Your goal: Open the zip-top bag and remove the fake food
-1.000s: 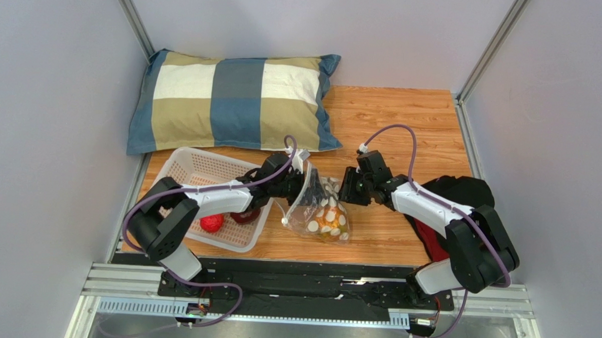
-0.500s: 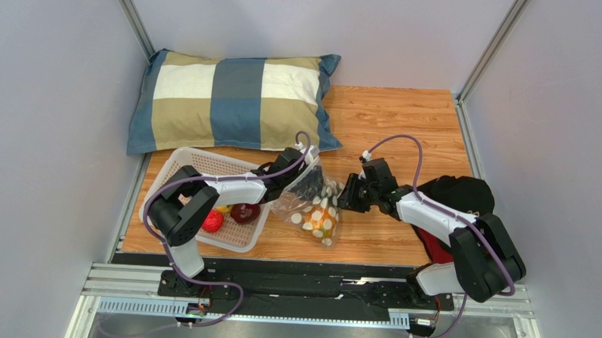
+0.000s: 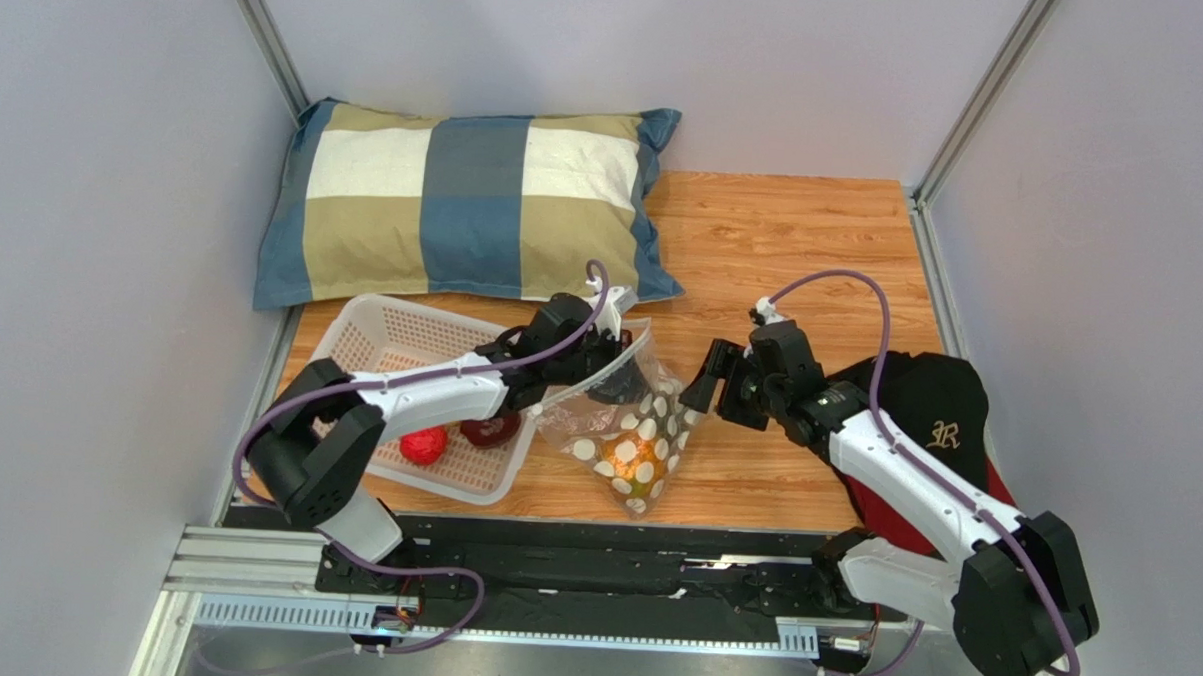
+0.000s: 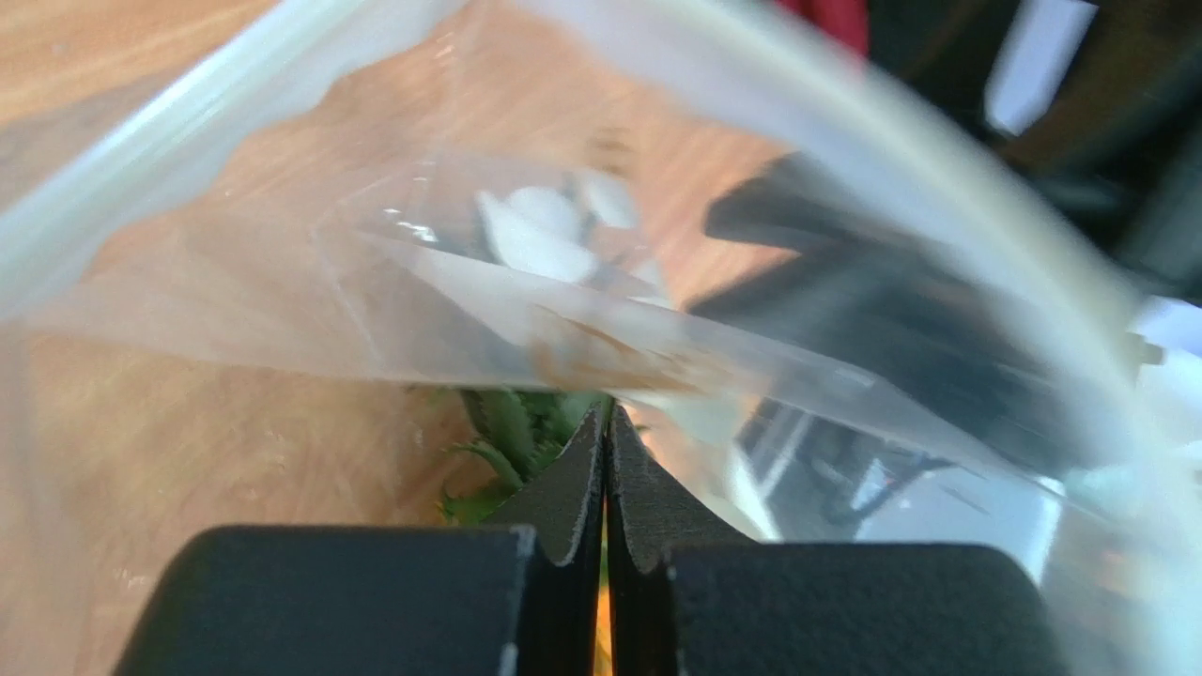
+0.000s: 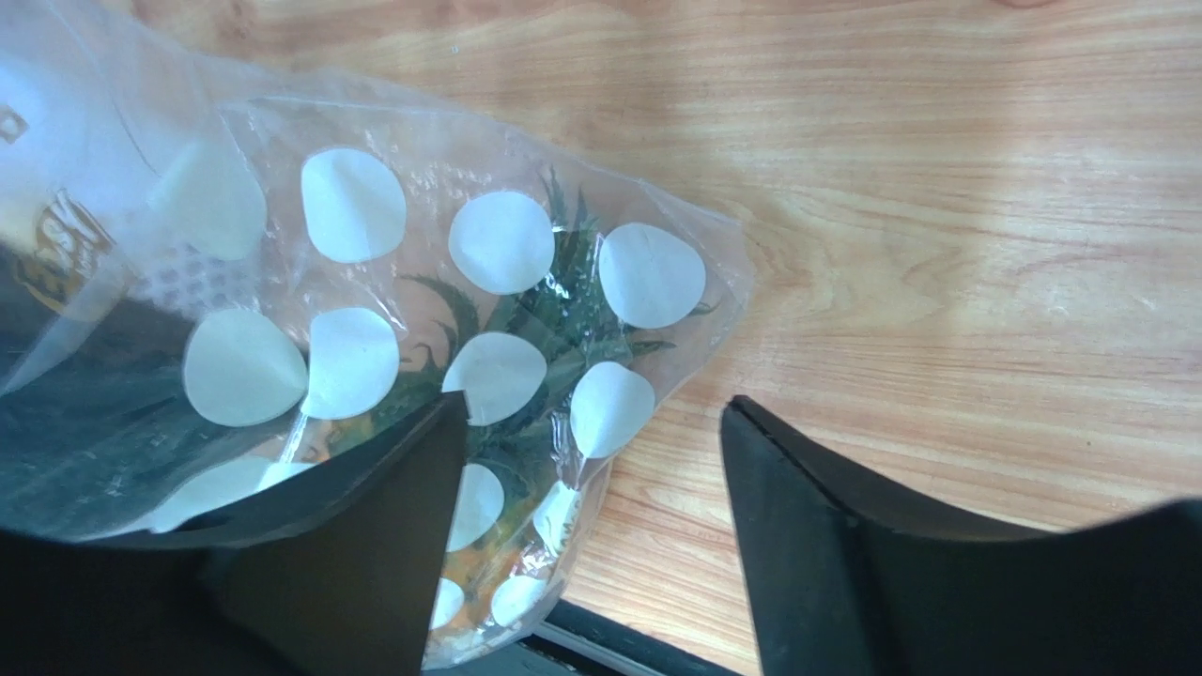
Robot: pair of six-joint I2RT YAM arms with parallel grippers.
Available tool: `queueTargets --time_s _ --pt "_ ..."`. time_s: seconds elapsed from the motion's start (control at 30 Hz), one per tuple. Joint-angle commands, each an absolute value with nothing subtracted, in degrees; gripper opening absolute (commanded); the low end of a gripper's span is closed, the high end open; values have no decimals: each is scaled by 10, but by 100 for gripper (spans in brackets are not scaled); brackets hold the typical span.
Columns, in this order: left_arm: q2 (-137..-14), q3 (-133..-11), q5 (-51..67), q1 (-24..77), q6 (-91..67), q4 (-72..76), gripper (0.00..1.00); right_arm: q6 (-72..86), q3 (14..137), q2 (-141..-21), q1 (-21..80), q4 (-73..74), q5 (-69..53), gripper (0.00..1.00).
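Observation:
The green sprig is deep in the bag's closed end, past the fingers of my left gripper, so next my right gripper pinches that closed end (image 5: 621,402) and pulls the bag back.
The zip-top bag (image 3: 637,437) hangs above the wood table around my left gripper, clear with white oval spots (image 5: 501,240), its mouth toward the basket. Inside it show a yellow-orange fruit (image 3: 627,462) and a green leafy sprig (image 5: 565,321). My left gripper (image 3: 610,372) reaches into the bag's mouth and is shut. In the left wrist view its fingertips (image 4: 607,423) meet with the green sprig (image 4: 511,430) just beyond them, and nothing shows between the pads. My right gripper (image 3: 711,384) stands open at the bag's right edge (image 5: 596,404), one finger over the bag and one over bare wood.
A white perforated basket (image 3: 390,338) to the left holds a red berry (image 3: 422,446) and a dark maroon piece (image 3: 487,429). A checked pillow (image 3: 470,199) lies at the back. A black and red cap (image 3: 928,425) sits under the right arm.
The left gripper has closed inside the bag's mouth. The right gripper has opened wide and drawn back to the right. The bag's mouth has come wider open to view.

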State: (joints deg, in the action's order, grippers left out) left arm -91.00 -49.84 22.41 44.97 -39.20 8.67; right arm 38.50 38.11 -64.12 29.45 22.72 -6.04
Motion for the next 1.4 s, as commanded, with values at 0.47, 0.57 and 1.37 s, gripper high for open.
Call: queueTargets --time_s 0.47,0.57,1.37 --pt "-945 -507 285 470 -355 84 35 495 254 -652 253 68 -115 56" --pt "-989 -519 293 474 -357 107 53 491 243 -658 253 25 -119 47" --pt "-1025 -562 242 483 -340 93 0 454 308 -661 298 68 -76 0"
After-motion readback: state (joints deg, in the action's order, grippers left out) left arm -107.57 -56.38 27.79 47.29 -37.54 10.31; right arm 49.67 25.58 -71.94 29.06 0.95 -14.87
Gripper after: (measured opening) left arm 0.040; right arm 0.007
